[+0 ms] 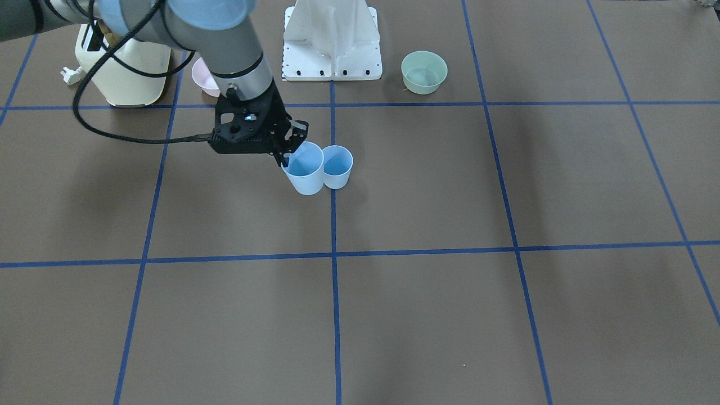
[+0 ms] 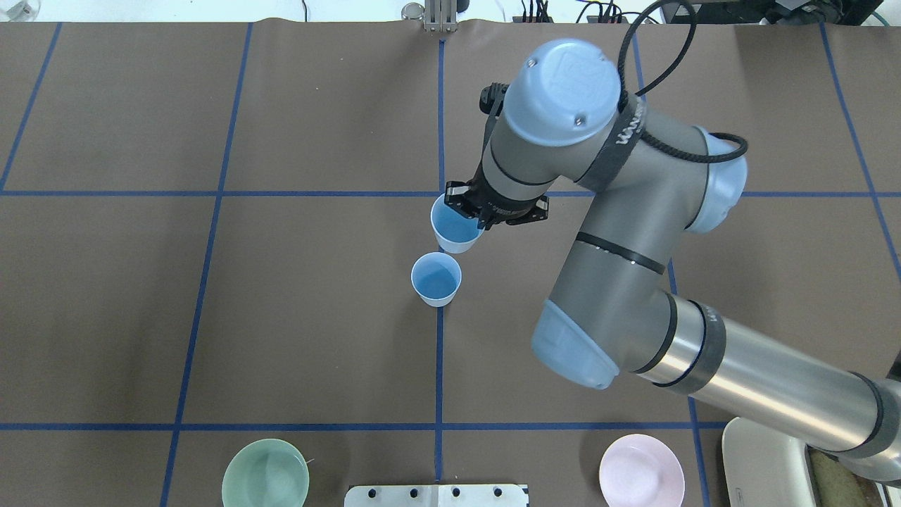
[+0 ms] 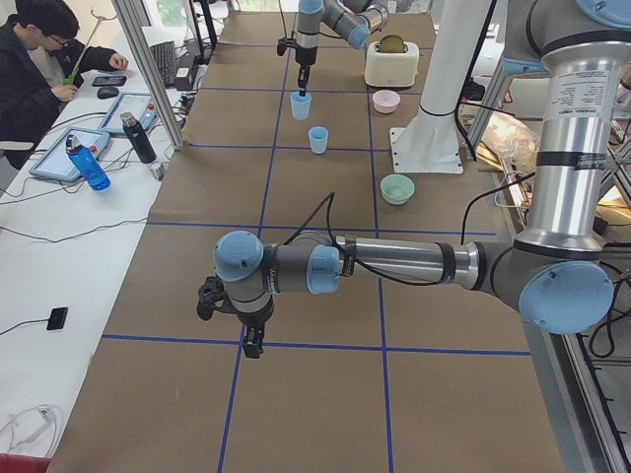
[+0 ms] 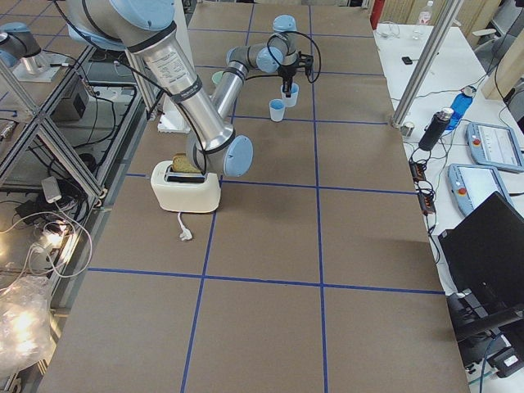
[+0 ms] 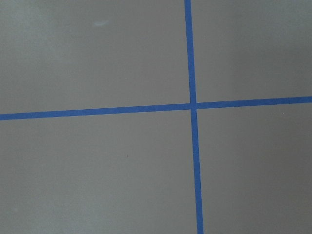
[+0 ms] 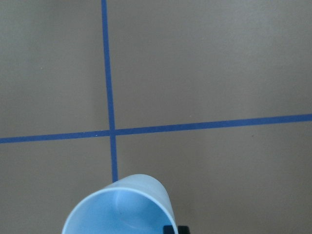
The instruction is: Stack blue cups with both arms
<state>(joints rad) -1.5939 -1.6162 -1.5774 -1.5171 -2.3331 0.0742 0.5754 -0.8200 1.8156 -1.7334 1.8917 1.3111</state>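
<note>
Next, my right gripper releases the blue cup inside the other blue cup (image 1: 335, 155) that is standing next to it on the table.
My right gripper (image 1: 287, 154) is shut on the rim of one blue cup (image 1: 306, 173), one finger inside it and one outside. The cup looks held a little above the table and slightly tilted. It also shows in the overhead view (image 2: 454, 229) and at the bottom of the right wrist view (image 6: 119, 207). The second blue cup (image 1: 337, 166) stands upright on the table right beside it, also seen in the overhead view (image 2: 436, 279). My left gripper (image 3: 252, 347) shows only in the exterior left view, far from both cups; I cannot tell whether it is open or shut.
A green bowl (image 1: 424, 71) and a pink bowl (image 1: 203, 79) sit near the white pedestal (image 1: 332, 39). A cream toaster (image 1: 121, 73) stands behind my right arm. The left wrist view shows only brown table with blue tape lines.
</note>
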